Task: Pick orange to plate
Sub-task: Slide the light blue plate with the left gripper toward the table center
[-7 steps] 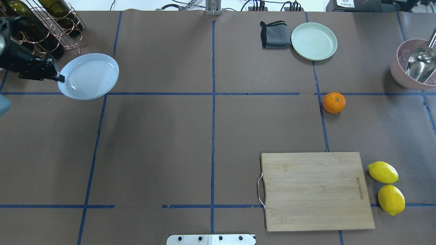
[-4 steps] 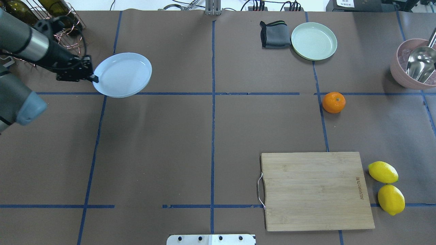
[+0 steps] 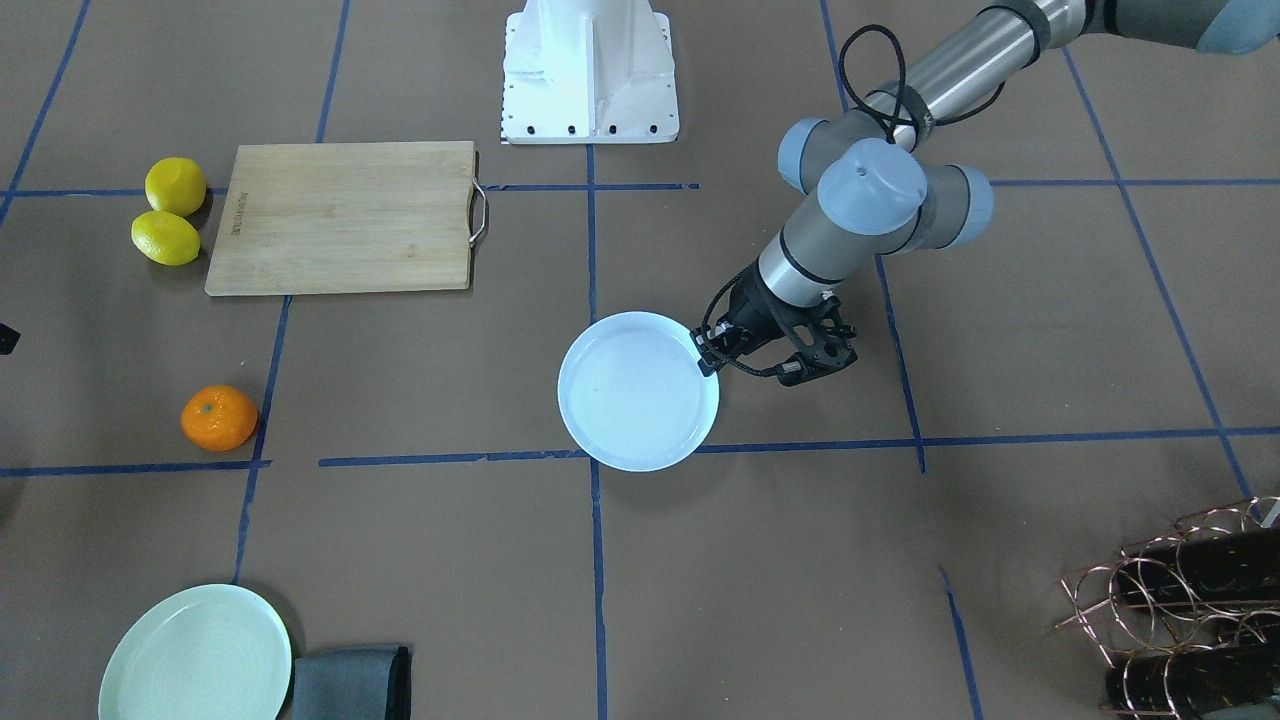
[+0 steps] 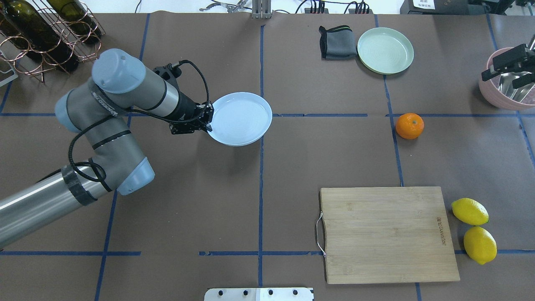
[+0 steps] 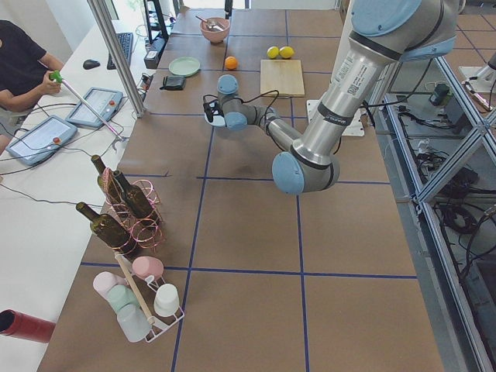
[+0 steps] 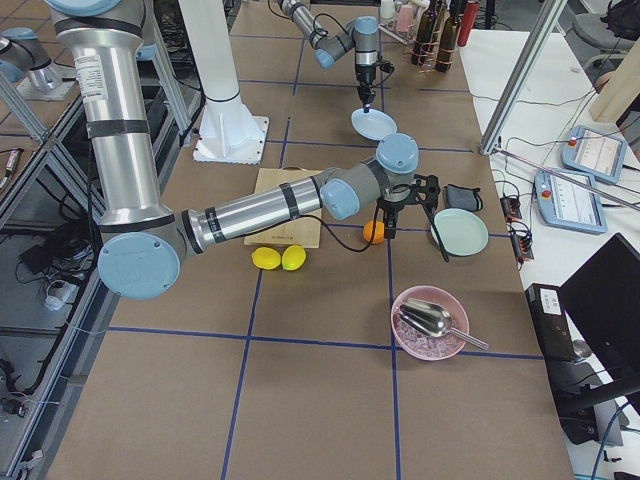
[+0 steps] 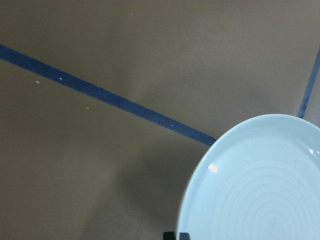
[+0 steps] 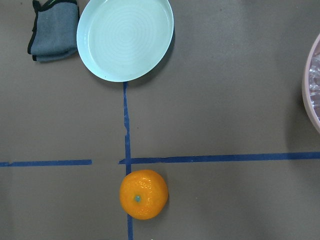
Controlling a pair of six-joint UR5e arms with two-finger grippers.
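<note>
I need to next lower my right gripper over the orange on the blue tape line and close it on the orange's opposite sides [image 3: 220, 418] [image 8: 144, 195].
The orange [image 4: 409, 126] lies on the brown table at the right, on a blue tape line, also seen as the orange [image 8: 143, 194] low in the right wrist view. My left gripper [image 4: 207, 119] is shut on the near rim of the pale bluish-white plate [image 4: 240, 118] and holds it level just above the table's middle; the plate [image 3: 638, 392] casts a shadow below. My right gripper [image 4: 508, 71] hangs high at the right edge with its fingers apart and empty, above and beyond the orange.
A mint-green plate [image 4: 385, 50] and a folded grey cloth [image 4: 336, 42] lie at the back right. A pink bowl [image 4: 497, 98] with a metal scoop stands far right. The wooden cutting board [image 4: 386, 234] and two lemons [image 4: 470, 211] are front right; a bottle rack [image 4: 46, 33] is back left.
My left arm has carried the plate rightward from the far left to the table's middle. My right gripper has come into the overhead view at the right edge. The orange has not moved.
</note>
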